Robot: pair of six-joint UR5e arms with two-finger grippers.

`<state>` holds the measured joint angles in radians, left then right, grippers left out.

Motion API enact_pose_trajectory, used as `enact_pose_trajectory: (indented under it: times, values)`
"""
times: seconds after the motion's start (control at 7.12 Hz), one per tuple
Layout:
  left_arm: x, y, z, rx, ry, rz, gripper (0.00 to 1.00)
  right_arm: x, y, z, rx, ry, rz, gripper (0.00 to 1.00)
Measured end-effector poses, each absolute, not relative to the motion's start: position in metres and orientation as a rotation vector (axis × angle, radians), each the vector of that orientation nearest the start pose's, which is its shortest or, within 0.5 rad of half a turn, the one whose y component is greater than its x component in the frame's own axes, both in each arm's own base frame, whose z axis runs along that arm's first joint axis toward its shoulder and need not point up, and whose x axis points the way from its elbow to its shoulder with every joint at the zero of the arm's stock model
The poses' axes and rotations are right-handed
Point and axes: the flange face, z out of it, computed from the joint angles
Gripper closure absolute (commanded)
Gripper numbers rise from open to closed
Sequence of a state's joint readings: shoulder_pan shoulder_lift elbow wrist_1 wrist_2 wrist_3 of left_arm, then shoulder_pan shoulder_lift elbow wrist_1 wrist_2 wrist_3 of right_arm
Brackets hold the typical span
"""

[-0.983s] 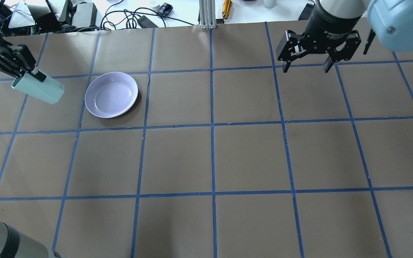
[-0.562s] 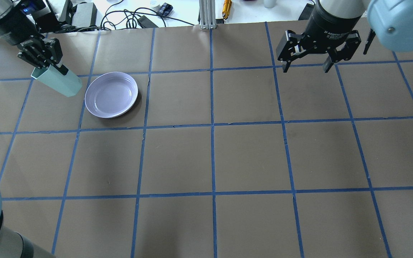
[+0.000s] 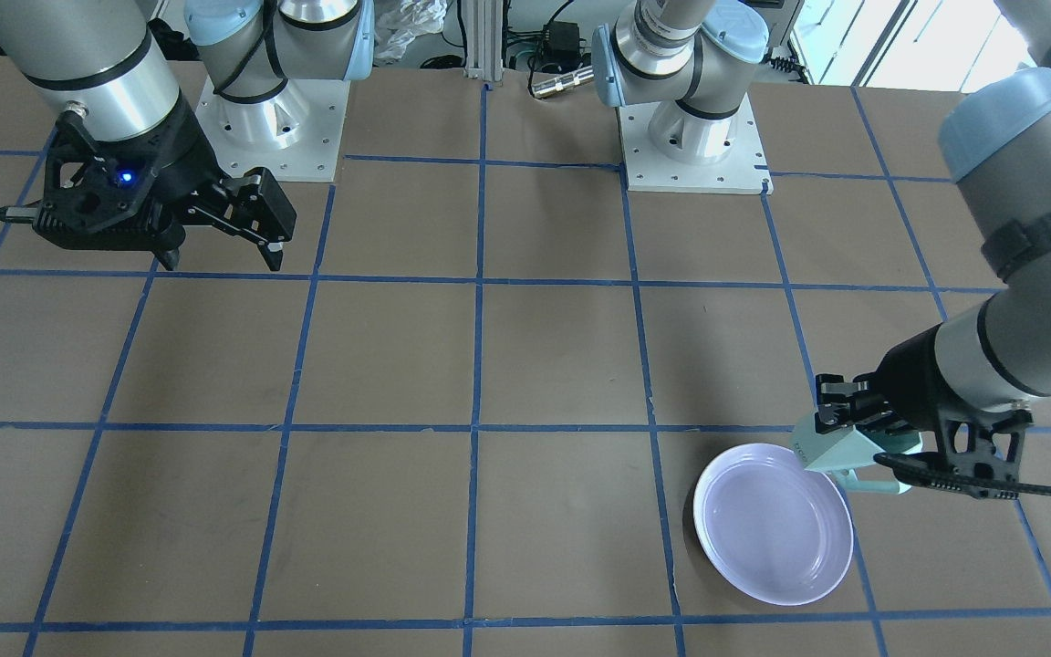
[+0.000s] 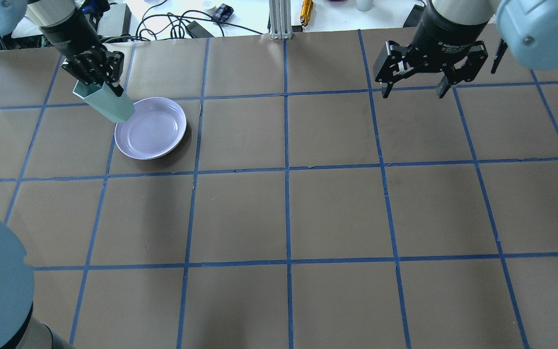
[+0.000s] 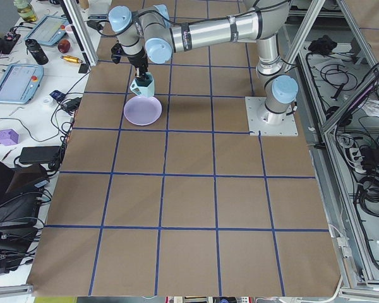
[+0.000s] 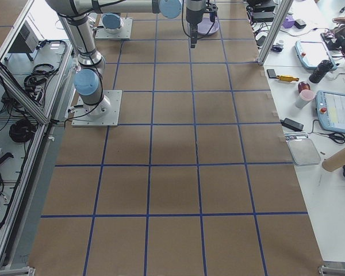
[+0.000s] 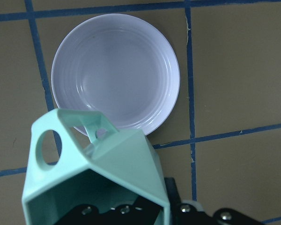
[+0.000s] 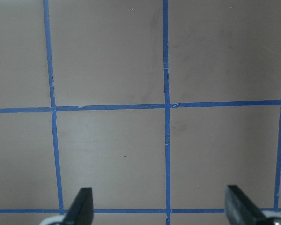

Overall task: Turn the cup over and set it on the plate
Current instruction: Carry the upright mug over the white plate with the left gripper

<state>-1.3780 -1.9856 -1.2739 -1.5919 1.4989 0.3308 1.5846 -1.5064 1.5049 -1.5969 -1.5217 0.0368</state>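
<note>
My left gripper has the mint-green cup, now tilted over the plate's rim. It will let go of it on the middle of the lavender plate (image 3: 775, 519) (image 7: 116, 76).
The pale mint-green faceted cup (image 4: 110, 104) hangs tilted in my left gripper (image 4: 99, 87), which is shut on its rim. The cup's base is over the far-left rim of the lavender plate (image 4: 155, 131), above it and not resting on it. In the left wrist view the cup (image 7: 107, 173) shows its open mouth and its handle, with the plate (image 7: 114, 70) beyond. In the front view the cup (image 3: 831, 449) is at the edge of the plate (image 3: 772, 529). My right gripper (image 4: 413, 91) is open and empty, far to the right over bare table.
The brown table (image 4: 288, 213) is marked by blue tape into squares. Cables, boxes and a metal post (image 4: 279, 19) lie past its far edge. The right wrist view shows only bare table between the open fingers (image 8: 82, 208).
My left gripper has carried the cup to the right, from the table's left edge to over the plate's rim, and turned it more upright. The right arm has not moved.
</note>
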Motion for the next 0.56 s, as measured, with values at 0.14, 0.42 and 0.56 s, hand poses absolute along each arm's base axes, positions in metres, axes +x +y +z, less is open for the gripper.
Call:
enact_pose_trajectory:
  times: [0.14, 0.42, 0.56]
  values:
    - [-0.023, -0.660, 0.381, 0.249, 3.213, 0.185, 1.00, 0.145, -0.520, 0.491, 0.035, 3.091, -0.041, 0.00]
    - [-0.034, -0.655, 0.353, 0.364, 3.163, 0.172, 1.00, 0.145, -0.520, 0.491, 0.034, 3.091, -0.041, 0.00]
    - [-0.040, -0.653, 0.340, 0.438, 3.110, 0.152, 1.00, 0.145, -0.520, 0.491, 0.035, 3.091, -0.041, 0.00]
